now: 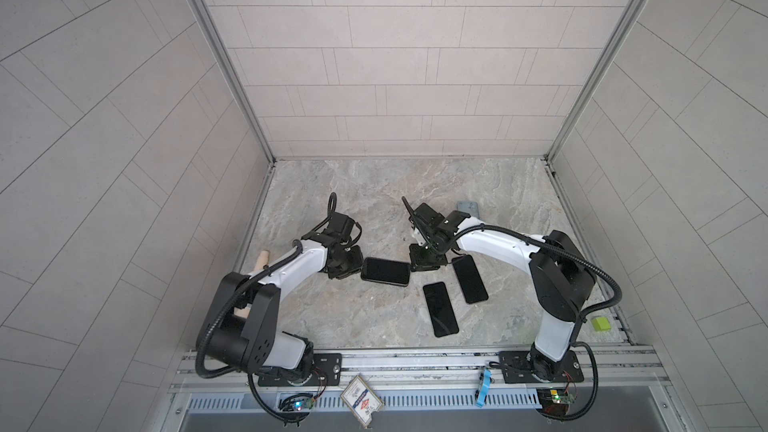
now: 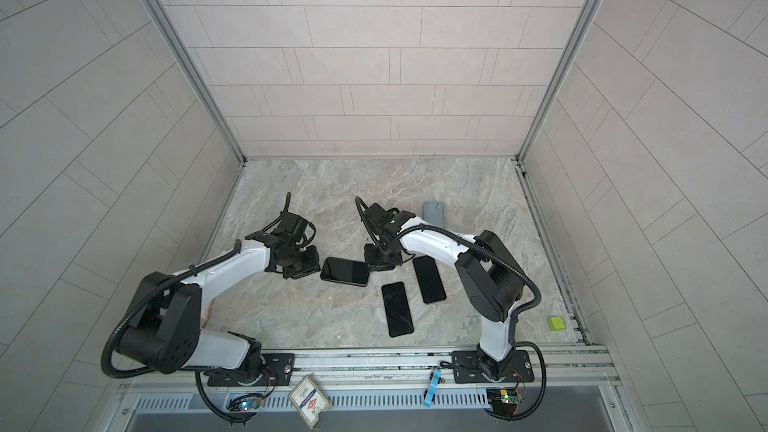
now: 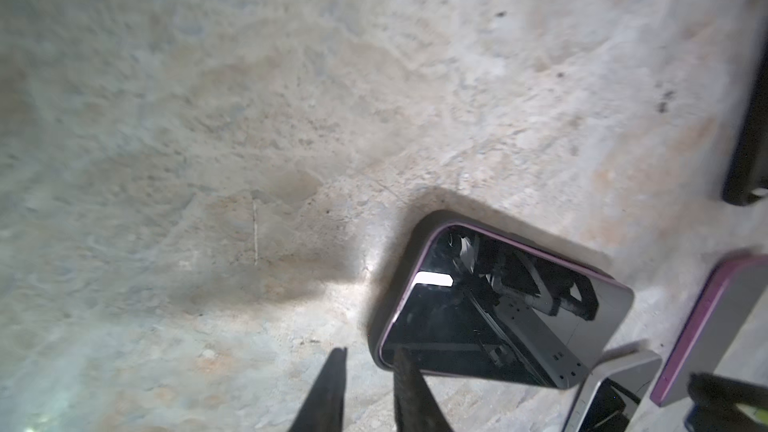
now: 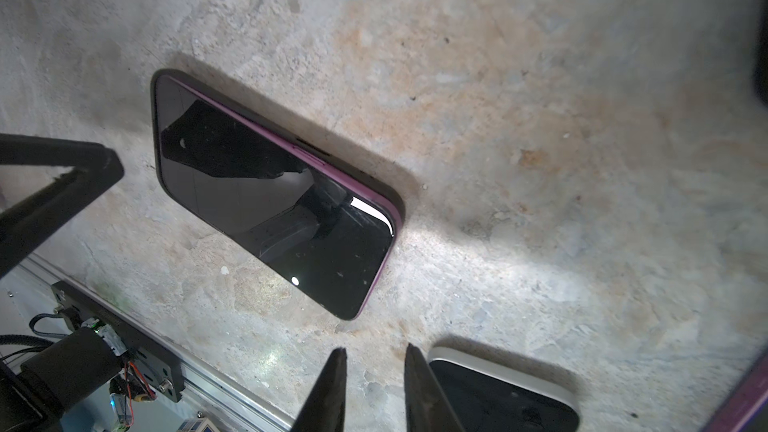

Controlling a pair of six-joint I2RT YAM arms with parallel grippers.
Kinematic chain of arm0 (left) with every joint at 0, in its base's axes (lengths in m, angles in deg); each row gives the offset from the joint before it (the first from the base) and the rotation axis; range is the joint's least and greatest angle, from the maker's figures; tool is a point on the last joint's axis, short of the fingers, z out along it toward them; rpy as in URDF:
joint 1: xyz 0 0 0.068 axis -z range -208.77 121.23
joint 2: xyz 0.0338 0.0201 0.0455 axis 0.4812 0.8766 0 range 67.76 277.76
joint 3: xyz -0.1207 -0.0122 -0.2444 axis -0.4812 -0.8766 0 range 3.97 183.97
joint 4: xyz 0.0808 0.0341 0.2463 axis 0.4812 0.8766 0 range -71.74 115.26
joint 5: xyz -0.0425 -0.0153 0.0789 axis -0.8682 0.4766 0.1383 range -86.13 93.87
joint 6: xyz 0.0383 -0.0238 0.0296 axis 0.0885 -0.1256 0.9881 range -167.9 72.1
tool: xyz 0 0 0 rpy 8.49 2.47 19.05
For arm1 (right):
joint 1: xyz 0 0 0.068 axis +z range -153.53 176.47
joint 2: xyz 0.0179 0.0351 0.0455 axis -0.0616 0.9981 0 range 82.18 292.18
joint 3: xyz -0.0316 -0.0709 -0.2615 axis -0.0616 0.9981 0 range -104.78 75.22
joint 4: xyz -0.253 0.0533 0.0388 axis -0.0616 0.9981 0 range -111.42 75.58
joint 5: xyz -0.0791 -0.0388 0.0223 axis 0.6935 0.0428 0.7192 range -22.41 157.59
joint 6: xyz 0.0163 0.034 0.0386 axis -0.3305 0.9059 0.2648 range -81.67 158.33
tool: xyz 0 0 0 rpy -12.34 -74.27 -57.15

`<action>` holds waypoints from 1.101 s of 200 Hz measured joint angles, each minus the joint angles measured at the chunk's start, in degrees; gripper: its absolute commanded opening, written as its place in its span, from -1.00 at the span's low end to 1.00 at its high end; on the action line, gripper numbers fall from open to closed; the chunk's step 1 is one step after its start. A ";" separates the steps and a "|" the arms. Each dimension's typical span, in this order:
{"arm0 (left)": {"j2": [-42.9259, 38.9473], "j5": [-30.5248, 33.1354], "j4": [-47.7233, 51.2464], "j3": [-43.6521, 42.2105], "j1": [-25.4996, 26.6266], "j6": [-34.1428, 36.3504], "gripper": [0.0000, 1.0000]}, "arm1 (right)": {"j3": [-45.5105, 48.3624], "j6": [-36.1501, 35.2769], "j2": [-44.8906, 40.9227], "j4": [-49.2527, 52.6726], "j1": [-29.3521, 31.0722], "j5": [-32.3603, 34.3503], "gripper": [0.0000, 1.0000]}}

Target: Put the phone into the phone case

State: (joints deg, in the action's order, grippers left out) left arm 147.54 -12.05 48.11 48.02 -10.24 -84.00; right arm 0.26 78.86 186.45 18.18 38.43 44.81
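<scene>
My right gripper is at the end of the case where the phone's purple edge sits above the case, so next my left gripper pinches the case's corner at the other end (image 3: pixel 380 351).
The phone (image 1: pixel 385 271) (image 2: pixel 345 271) lies screen up at mid-table, its purple edge framed by a dark phone case (image 4: pixel 397 201). In the right wrist view the purple edge shows along one long side inside the case's rim. My left gripper (image 1: pixel 353 270) (image 3: pixel 372 353) is at the phone's left end, open, with nothing between its fingers. One fingertip (image 3: pixel 409 384) overlaps the phone's corner (image 3: pixel 498 305). My right gripper (image 1: pixel 417 263) (image 4: pixel 376 350) is at the phone's right end, open over bare table.
Two more black-screened phones (image 1: pixel 440 309) (image 1: pixel 469 279) lie to the right of centre; one with a pale rim (image 4: pixel 503 392) sits beside a right finger. A grey-blue case (image 1: pixel 468 210) lies behind the right arm. A green block (image 1: pixel 600 323) sits by the right edge.
</scene>
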 measured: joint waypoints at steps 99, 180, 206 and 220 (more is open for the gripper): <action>2.40 -4.55 -8.33 -0.83 -0.02 -3.41 0.48 | 2.25 6.08 2.03 -6.45 0.57 -2.51 -0.45; 6.05 -6.95 -11.63 -2.56 -0.02 -3.48 0.03 | 5.25 9.92 2.80 -9.90 0.76 -3.10 -0.55; 7.02 -7.58 -13.20 -3.19 -0.07 -3.54 -0.01 | 5.77 10.62 2.89 -10.91 0.79 -3.28 -0.59; 7.02 -7.78 -13.79 -3.41 -0.13 -3.58 -0.02 | 5.90 10.91 2.99 -11.61 0.81 -3.58 -0.62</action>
State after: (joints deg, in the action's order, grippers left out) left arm 154.56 -19.83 34.32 44.61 -10.37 -87.58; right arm 6.16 89.77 189.45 6.57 39.23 41.22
